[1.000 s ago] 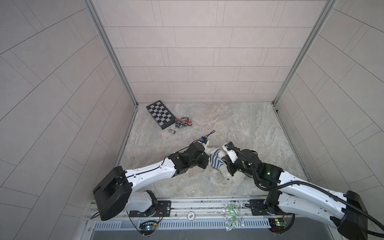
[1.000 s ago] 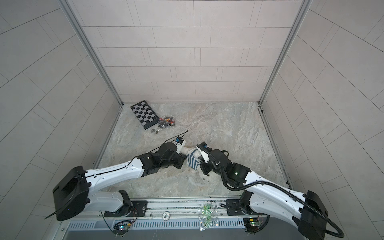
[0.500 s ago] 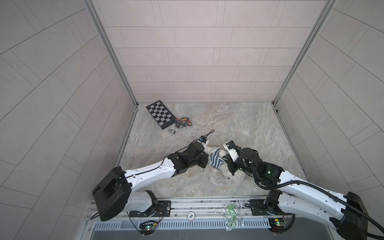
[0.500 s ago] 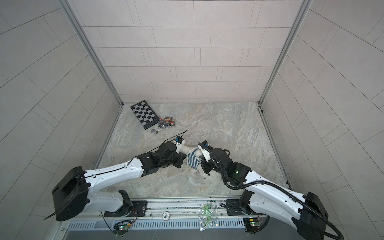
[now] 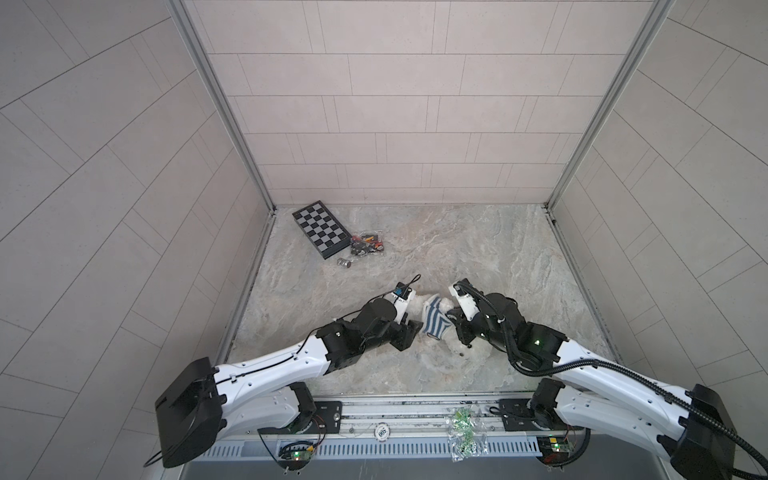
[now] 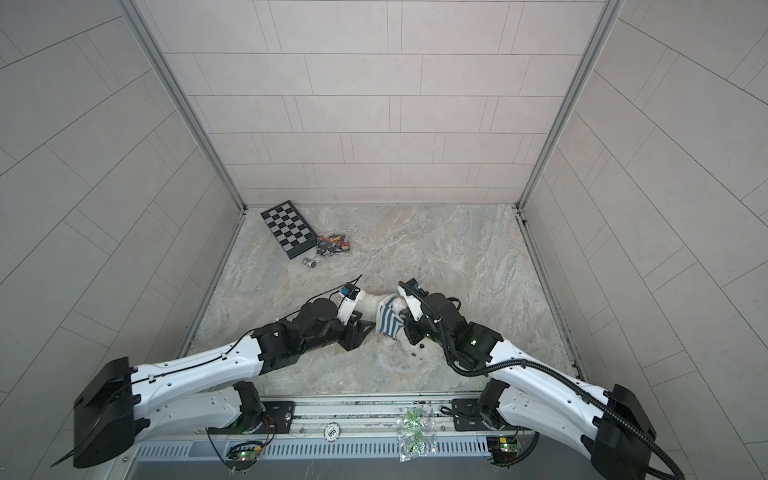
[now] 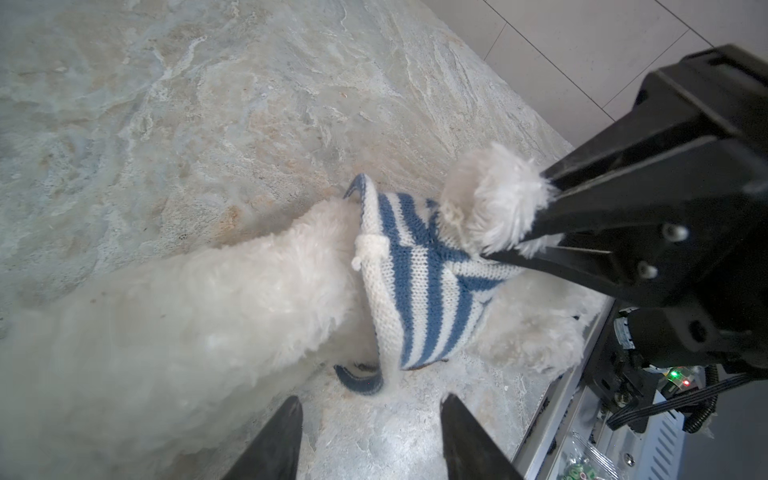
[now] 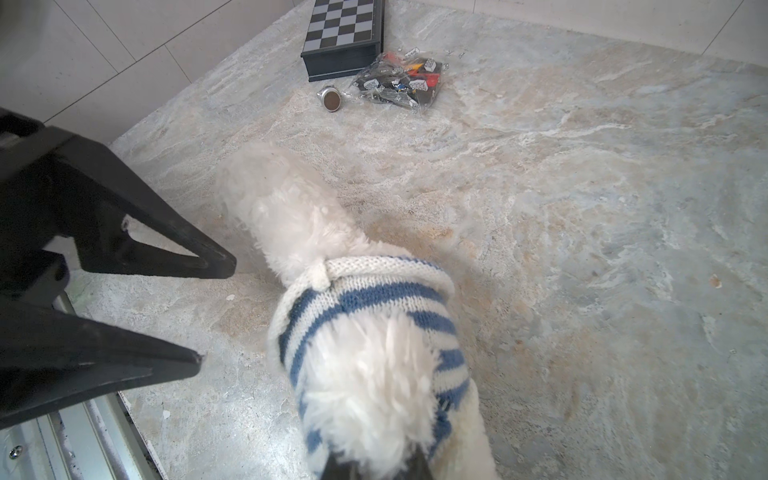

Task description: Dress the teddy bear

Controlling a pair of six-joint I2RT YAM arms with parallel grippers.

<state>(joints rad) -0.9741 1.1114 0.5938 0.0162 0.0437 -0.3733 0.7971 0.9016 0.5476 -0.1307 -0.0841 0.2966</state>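
The shirt's hem curls loose at the teddy bear's waist. Next, my left gripper pinches the hem's white edge [image 7: 384, 316] and pulls it down toward the legs.
The teddy bear [image 5: 417, 302] [image 6: 370, 303] lies on the stone floor between both arms, fluffy and white. A blue-and-white striped shirt [image 5: 434, 320] [image 6: 388, 320] sits round its upper body. The wrist views show the bear [image 7: 208, 311] [image 8: 291, 220] with the shirt [image 7: 419, 286] [image 8: 365, 286] bunched near one end and a loose blue hem on the floor. My left gripper [image 7: 372, 399] [image 5: 409, 331] [image 8: 216, 309] stands open just short of the shirt, holding nothing. My right gripper [image 8: 374, 465] [image 7: 513, 214] [image 5: 455, 320] is shut on a fluffy paw poking out of the shirt.
A chessboard [image 5: 320, 228] lies at the back left, with a clear bag of small parts [image 5: 365, 244] and a small round metal piece [image 5: 344, 262] beside it. The front rail [image 5: 374, 411] carries a bag of green parts [image 5: 463, 428]. Tiled walls close three sides.
My left gripper has opened, and nothing is between its fingers now. The right gripper keeps its hold on the paw and has barely moved.
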